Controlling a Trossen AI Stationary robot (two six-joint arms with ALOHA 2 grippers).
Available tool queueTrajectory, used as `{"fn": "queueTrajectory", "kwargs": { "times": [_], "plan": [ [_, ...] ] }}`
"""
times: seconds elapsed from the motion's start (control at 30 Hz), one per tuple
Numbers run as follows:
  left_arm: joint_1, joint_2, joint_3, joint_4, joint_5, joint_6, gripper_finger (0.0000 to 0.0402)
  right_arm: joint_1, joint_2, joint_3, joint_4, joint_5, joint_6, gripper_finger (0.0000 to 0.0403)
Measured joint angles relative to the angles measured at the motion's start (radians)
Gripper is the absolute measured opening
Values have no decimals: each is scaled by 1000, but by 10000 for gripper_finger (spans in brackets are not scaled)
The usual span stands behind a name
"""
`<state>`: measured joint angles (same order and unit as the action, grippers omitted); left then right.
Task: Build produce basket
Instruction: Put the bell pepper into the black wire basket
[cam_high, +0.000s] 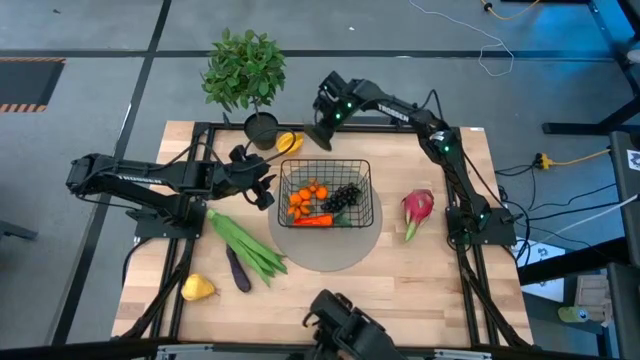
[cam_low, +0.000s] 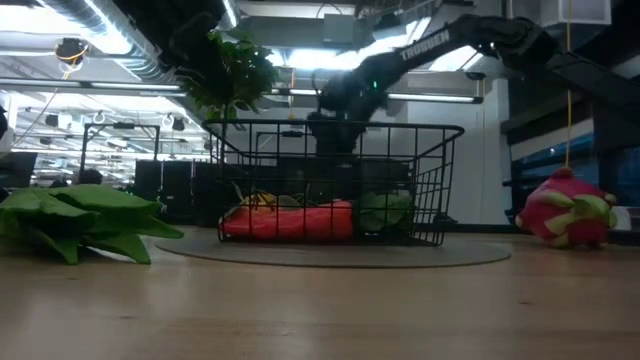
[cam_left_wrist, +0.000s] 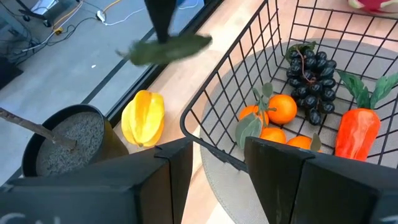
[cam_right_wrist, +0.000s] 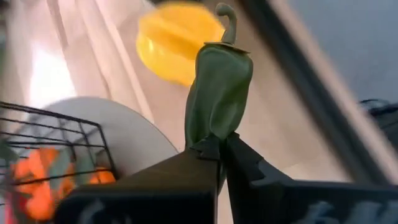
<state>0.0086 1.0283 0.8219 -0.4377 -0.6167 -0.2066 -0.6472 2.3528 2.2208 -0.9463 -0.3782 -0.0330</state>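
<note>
I should release the green pepper from my right gripper in the basket (cam_high: 330, 179), between the dark grapes and its far side. The green pepper is now beyond the basket's corner.
The black wire basket (cam_high: 325, 193) stands on a round grey mat (cam_high: 330, 252) and holds oranges (cam_left_wrist: 283, 107), dark grapes (cam_left_wrist: 311, 78) and a red-orange carrot (cam_left_wrist: 356, 132). My right gripper (cam_right_wrist: 219, 146) hangs beyond the basket's far left corner (cam_high: 318, 135), shut on a green pepper (cam_right_wrist: 217, 87). A yellow star fruit (cam_high: 289, 143) lies on the table below it. My left gripper (cam_left_wrist: 221, 168) is open at the basket's left side (cam_high: 266, 190), above and outside the basket's rim (cam_left_wrist: 196, 134). My right gripper pinches the green pepper's end opposite the stem (cam_right_wrist: 208, 132) between its two fingertips. The fingers slant downward, and the pepper sticks out beyond them with its stem (cam_right_wrist: 229, 22) pointing away. The pepper is lifted clear of the table.
A potted plant (cam_high: 245, 75) stands at the far edge beside the yellow star fruit. Long green stalks (cam_high: 245, 243), a purple eggplant (cam_high: 238, 270) and a yellow pear (cam_high: 197, 289) lie near left. A pink dragon fruit (cam_high: 418, 208) lies right of the basket.
</note>
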Motion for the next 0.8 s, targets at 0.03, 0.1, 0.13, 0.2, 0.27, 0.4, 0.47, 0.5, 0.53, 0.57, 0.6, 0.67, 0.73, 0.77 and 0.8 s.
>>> {"fn": "queueTrajectory", "kwargs": {
  "times": [0.03,0.1,0.13,0.2,0.27,0.4,0.47,0.5,0.53,0.57,0.6,0.67,0.73,0.77,0.8],
  "plan": [
    [0,0,0,0,0,0,135,0,0,38,-23,4,-1,0],
    [0,0,0,0,0,0,135,4,0,110,-69,-8,-3,0],
    [0,0,0,0,0,0,135,8,-1,136,-96,-26,-9,0],
    [0,0,0,0,0,0,135,20,-40,112,-101,-87,-28,0],
    [0,0,0,-1,0,0,135,42,-70,101,-151,-156,-59,0],
    [0,0,0,-2,0,0,135,95,-97,101,-265,-169,-126,0],
    [0,0,0,-3,0,0,135,128,-98,101,-330,-168,-138,0],
    [0,0,0,-4,0,0,135,146,-98,101,-365,-164,-153,0],
    [0,0,0,-4,0,0,135,166,-98,100,-405,-167,-170,0],
    [0,0,0,-4,0,0,135,190,-98,100,-440,-171,-195,0],
    [0,0,0,-5,0,0,135,214,-95,100,-465,-174,-221,1],
    [0,0,0,-4,0,0,135,258,-91,99,-497,-173,-260,5],
    [0,0,0,-4,0,0,135,295,-90,99,-497,-167,-261,11],
    [0,0,0,-4,0,0,135,311,-90,99,-496,-167,-263,13],
    [0,0,0,-4,0,-1,135,325,-90,99,-497,-165,-268,15]
  ]
}}
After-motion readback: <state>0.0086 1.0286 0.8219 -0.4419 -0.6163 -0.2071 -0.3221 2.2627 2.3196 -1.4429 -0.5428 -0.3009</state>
